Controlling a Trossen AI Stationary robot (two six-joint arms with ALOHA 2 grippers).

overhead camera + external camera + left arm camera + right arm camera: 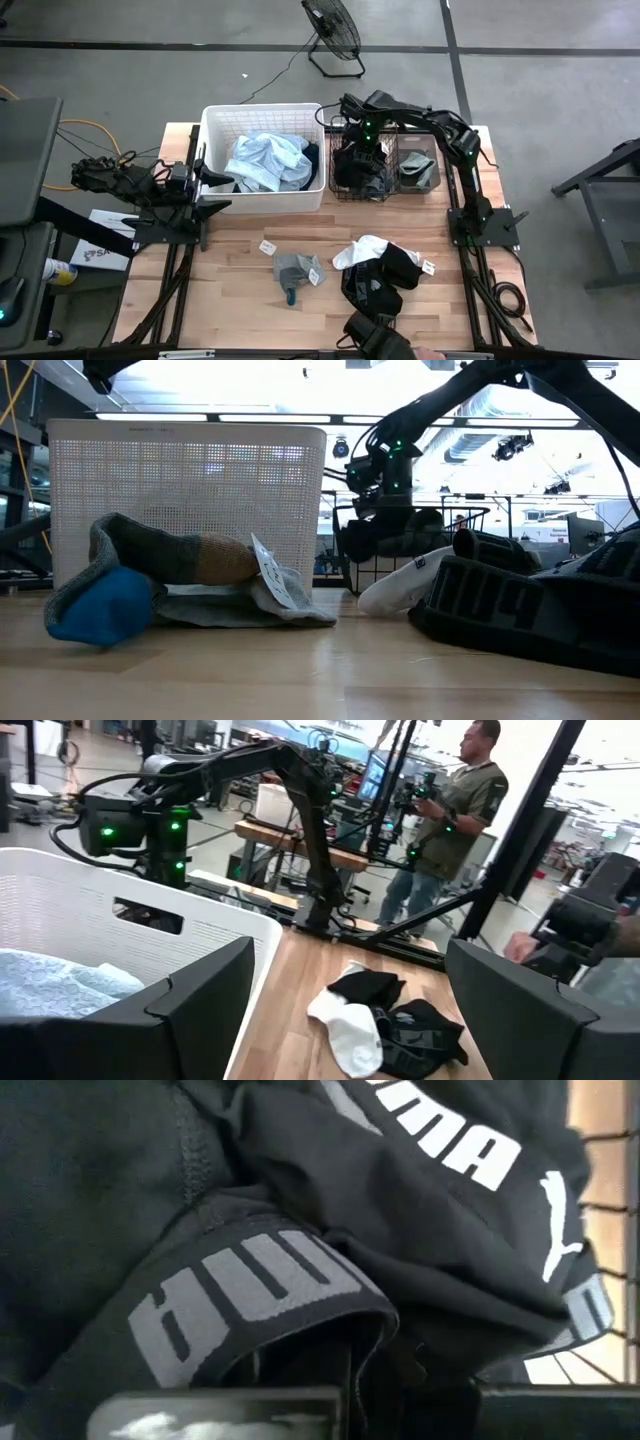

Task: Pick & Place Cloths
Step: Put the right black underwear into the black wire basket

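Observation:
My right gripper is holding the black garment. It will let go of it in the black wire basket's compartment [362, 167] next to the white tub.
My right gripper [362, 150] is down over the left compartment of the black wire basket [441, 160], on a heap of black cloth [360, 176]. A black garment with a grey lettered waistband [250, 1295] fills the right wrist view. A grey-green cloth [416, 166] lies in the right compartment. Light blue cloths [265, 160] lie in the white tub [262, 108]. On the table lie a grey sock with a blue toe [295, 268] [170, 570], a white cloth [360, 250] [352, 1035] and black cloths [385, 278] [520, 605]. My left gripper [222, 192] [345, 945] waits open by the tub's left wall.
Tub and basket stand side by side at the far half of the table. A dark object [375, 335] sits at the near edge. A fan [335, 35] stands on the floor beyond the far edge. A person [460, 810] stands in the room beyond the table's right side.

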